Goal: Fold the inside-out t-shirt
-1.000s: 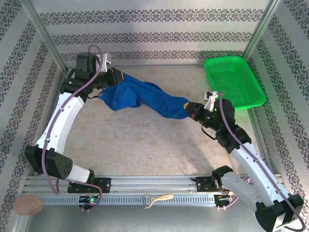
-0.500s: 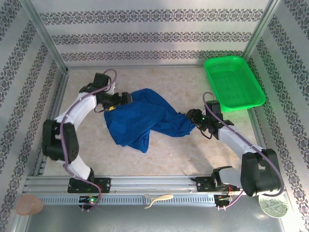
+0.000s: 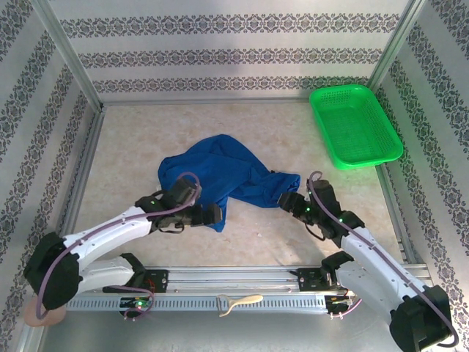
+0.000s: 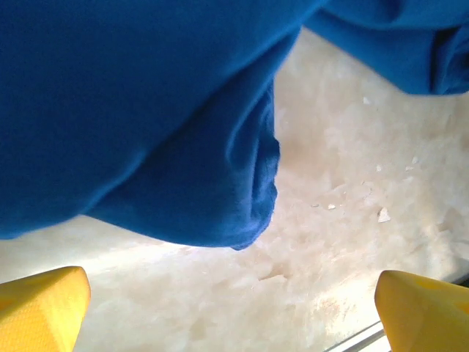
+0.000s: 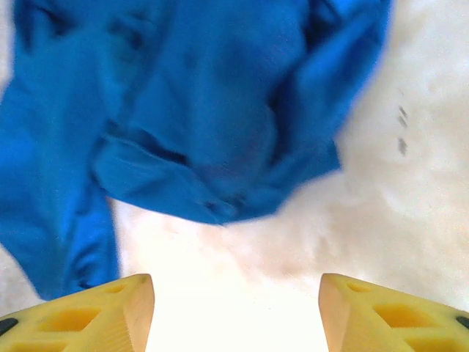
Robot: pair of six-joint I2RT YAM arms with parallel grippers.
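Note:
The t-shirt is lying bunched up in a heap, so next my left gripper grabs its near corner (image 4: 248, 224) and, together with my right gripper, lifts and spreads it out before folding.
The inside-out t-shirt (image 3: 223, 174), royal blue and rumpled, lies in a loose heap on the middle of the table. My left gripper (image 3: 215, 214) sits low at the heap's near left corner. Its yellow fingers (image 4: 40, 308) stand wide open over bare table, and a fold of the t-shirt (image 4: 161, 132) hangs just ahead of them. My right gripper (image 3: 285, 199) rests by the heap's right end. It is open too, with nothing between its fingertips (image 5: 95, 315), and the t-shirt (image 5: 205, 110) lies spread just beyond them.
A green mesh basket (image 3: 355, 125) stands at the back right corner. Patterned walls close in the back and both sides. The metal rail (image 3: 234, 280) with both arm bases runs along the near edge, and a pale tool (image 3: 240, 301) lies on it.
Both grippers have opened and let go of the t-shirt, which has dropped from a stretched span into a heap. Both arms have drawn back toward the near side.

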